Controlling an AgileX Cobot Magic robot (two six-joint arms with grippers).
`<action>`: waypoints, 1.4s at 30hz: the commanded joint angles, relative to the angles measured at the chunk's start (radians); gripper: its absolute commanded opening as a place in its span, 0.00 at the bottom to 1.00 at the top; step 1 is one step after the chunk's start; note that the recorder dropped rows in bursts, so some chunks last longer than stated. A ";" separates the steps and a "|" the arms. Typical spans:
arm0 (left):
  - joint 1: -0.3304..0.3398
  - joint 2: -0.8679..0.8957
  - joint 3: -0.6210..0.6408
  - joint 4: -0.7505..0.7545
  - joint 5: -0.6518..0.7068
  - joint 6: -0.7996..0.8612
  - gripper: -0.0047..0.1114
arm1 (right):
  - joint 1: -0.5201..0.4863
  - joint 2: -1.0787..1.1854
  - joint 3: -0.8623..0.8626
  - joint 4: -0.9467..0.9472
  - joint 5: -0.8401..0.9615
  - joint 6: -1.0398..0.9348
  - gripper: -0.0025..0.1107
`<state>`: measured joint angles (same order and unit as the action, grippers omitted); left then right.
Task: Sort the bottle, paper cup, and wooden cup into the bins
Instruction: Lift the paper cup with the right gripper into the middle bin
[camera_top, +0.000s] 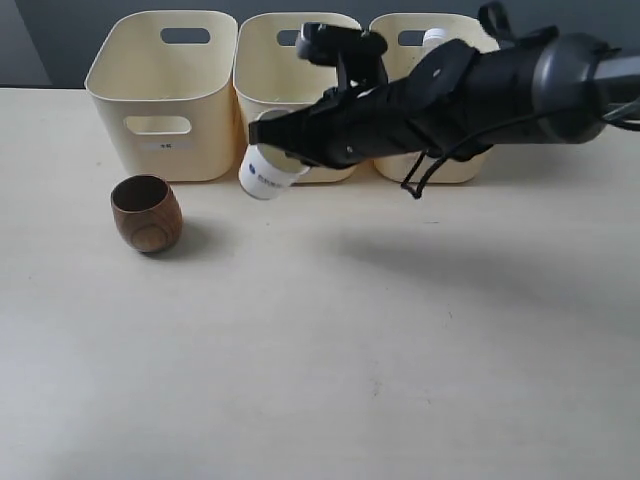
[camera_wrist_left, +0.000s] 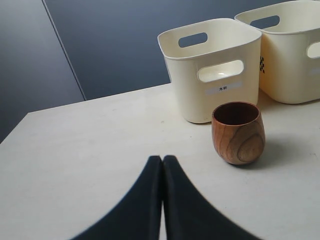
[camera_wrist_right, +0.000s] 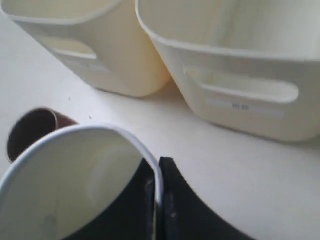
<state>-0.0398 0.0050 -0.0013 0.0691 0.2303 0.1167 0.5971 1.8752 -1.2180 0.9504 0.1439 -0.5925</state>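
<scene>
Next, my right gripper releases the white paper cup inside the middle bin (camera_top: 320, 108) (camera_wrist_right: 255, 60), behind the front side of the bin.
My right gripper (camera_top: 266, 133) (camera_wrist_right: 159, 166) reaches across from the right and is shut on the rim of the white paper cup (camera_top: 265, 173) (camera_wrist_right: 75, 180). The cup hangs tilted above the table, just in front of the middle bin (camera_top: 255, 80) (camera_wrist_right: 240, 50). The dark-brown wooden cup (camera_top: 146, 212) (camera_wrist_left: 238, 132) (camera_wrist_right: 30, 134) stands upright on the table before the left bin (camera_top: 200, 140) (camera_wrist_left: 215, 75). A white cap of the bottle (camera_top: 433, 37) shows inside the right bin (camera_top: 385, 45); its body is hidden. My left gripper (camera_wrist_left: 162, 159) is shut and empty, short of the wooden cup.
The three bins stand side by side along the table's far edge, against a dark wall. The right arm (camera_top: 500, 85) stretches across the front of the middle and right bins. The left arm is out of the exterior view.
</scene>
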 joint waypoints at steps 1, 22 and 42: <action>-0.003 -0.005 0.001 0.000 -0.005 -0.002 0.04 | 0.002 -0.083 -0.005 -0.025 -0.095 -0.010 0.02; -0.003 -0.005 0.001 0.000 -0.005 -0.002 0.04 | 0.002 -0.052 -0.005 -0.194 -0.550 0.025 0.02; -0.003 -0.005 0.001 0.000 -0.005 -0.002 0.04 | 0.002 0.132 -0.155 -0.225 -0.542 0.073 0.05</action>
<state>-0.0398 0.0050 -0.0013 0.0691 0.2303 0.1167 0.5971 1.9994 -1.3661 0.7373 -0.3988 -0.5211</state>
